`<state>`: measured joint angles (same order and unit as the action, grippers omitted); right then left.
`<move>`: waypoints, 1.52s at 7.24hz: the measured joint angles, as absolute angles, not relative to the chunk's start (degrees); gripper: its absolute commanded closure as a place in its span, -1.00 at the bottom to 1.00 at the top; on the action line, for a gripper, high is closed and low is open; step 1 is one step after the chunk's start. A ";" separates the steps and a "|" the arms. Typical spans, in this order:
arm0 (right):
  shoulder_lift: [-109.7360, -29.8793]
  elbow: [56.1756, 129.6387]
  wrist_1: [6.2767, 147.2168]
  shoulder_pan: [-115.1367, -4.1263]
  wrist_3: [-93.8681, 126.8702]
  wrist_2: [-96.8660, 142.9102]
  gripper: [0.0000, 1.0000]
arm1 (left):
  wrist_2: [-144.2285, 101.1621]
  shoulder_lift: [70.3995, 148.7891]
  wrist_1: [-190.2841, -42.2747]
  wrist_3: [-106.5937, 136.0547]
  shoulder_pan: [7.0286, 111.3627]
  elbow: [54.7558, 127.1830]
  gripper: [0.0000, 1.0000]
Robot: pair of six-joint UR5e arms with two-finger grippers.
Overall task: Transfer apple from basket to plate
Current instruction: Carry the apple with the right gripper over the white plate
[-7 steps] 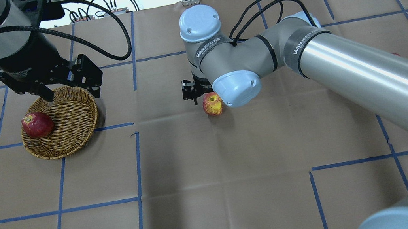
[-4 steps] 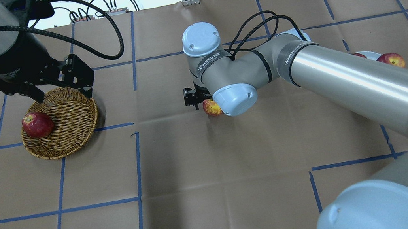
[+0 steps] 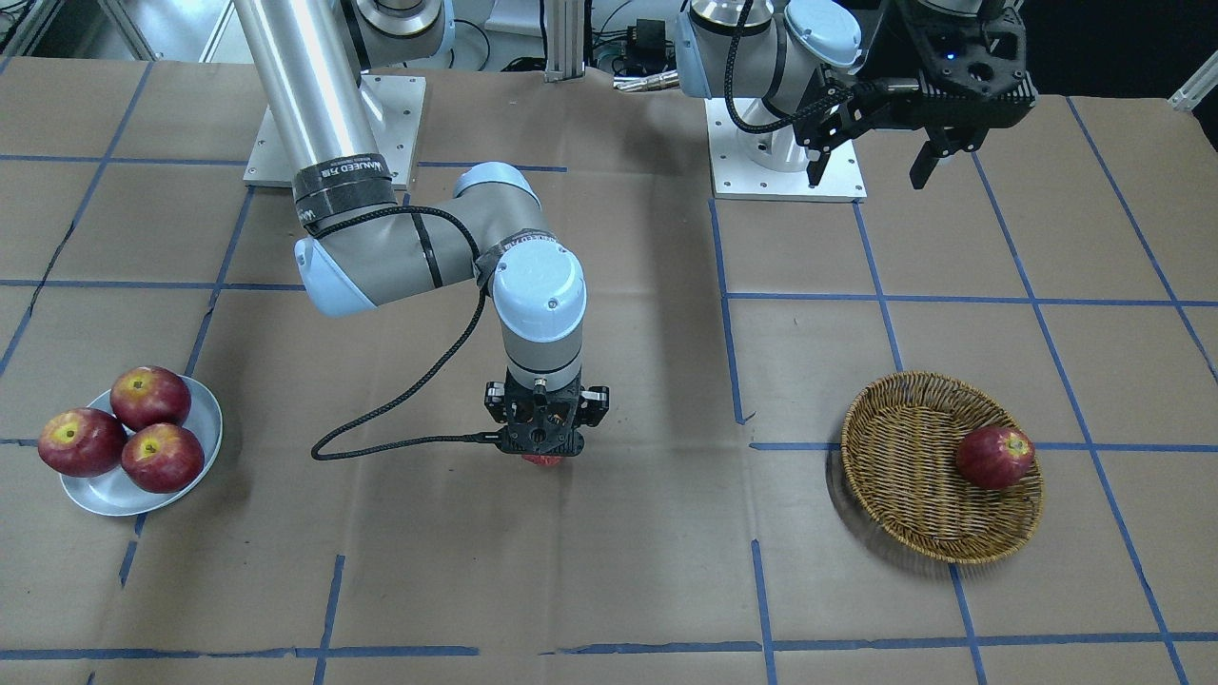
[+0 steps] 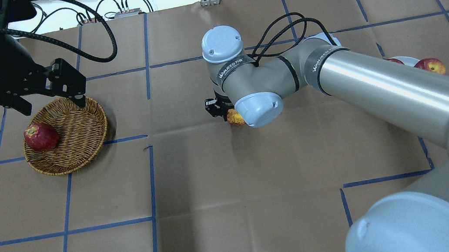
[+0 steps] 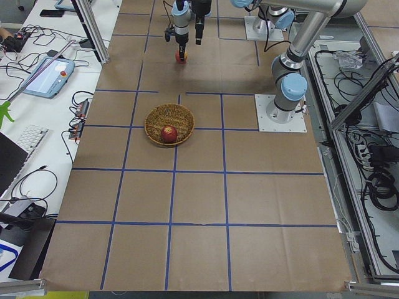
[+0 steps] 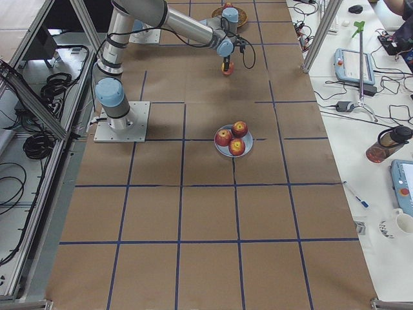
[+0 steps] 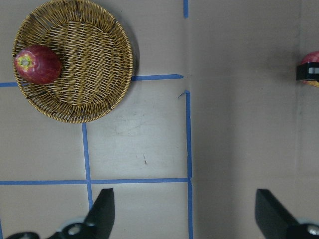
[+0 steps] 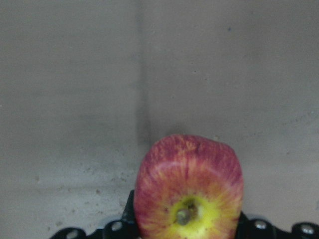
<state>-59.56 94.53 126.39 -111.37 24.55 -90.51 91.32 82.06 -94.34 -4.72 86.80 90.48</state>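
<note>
I should release the pale streaky apple with my right gripper on top of the three dark red apples (image 3: 103, 415) on the plate.
The pale streaky apple (image 8: 188, 186) with a yellow stem patch sits at the table's middle (image 4: 234, 118), far from both the basket and the plate. My right gripper (image 3: 542, 447) points straight down over it, and its fingers press against both sides of the apple. The wicker basket (image 4: 76, 133) is on my left and holds one dark red apple (image 4: 40, 137). My left gripper (image 4: 52, 104) is open and empty, raised above the basket's far rim. The white plate (image 3: 95, 499) is on my right and holds three dark red apples (image 3: 147, 398).
The table is covered in brown paper with blue tape lines. My right arm's long link (image 4: 378, 91) stretches over the table between the middle and the plate. A black cable (image 3: 400, 419) loops beside the right gripper. Arm bases (image 3: 785, 162) stand at the robot's edge.
My right gripper has come down around the apple, hiding most of it from overhead. My left gripper has drawn away to the left and up from the basket.
</note>
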 measured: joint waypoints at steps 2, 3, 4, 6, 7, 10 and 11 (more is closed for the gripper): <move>-63.48 94.44 124.30 -109.72 23.10 -91.20 0.07 | 91.38 82.26 -94.43 -4.67 86.35 90.81 -0.98; -67.20 94.55 120.21 -107.38 19.78 -91.22 0.07 | 91.35 82.06 -94.45 -4.66 86.29 91.43 -0.98; -71.47 94.72 114.97 -103.34 13.53 -91.23 0.08 | 91.35 81.59 -94.40 -4.68 86.28 92.16 -0.98; -79.05 96.70 107.99 -92.13 -3.47 -91.21 0.08 | 91.45 80.80 -94.43 -4.68 86.23 92.90 -0.98; -81.98 98.90 107.36 -86.03 -11.99 -91.07 0.12 | 91.61 80.46 -94.54 -4.67 86.22 93.04 -0.98; -84.42 104.01 109.77 -69.18 -33.27 -88.92 0.12 | 93.72 80.53 -94.59 -4.72 86.36 93.12 -0.98; -83.63 104.80 112.75 -66.47 -37.25 -88.14 0.12 | 93.81 81.07 -94.57 -4.62 86.57 93.00 -0.98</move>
<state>-83.63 104.80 112.75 -66.47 -37.25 -88.14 93.81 81.07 -94.57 -4.62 86.57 93.00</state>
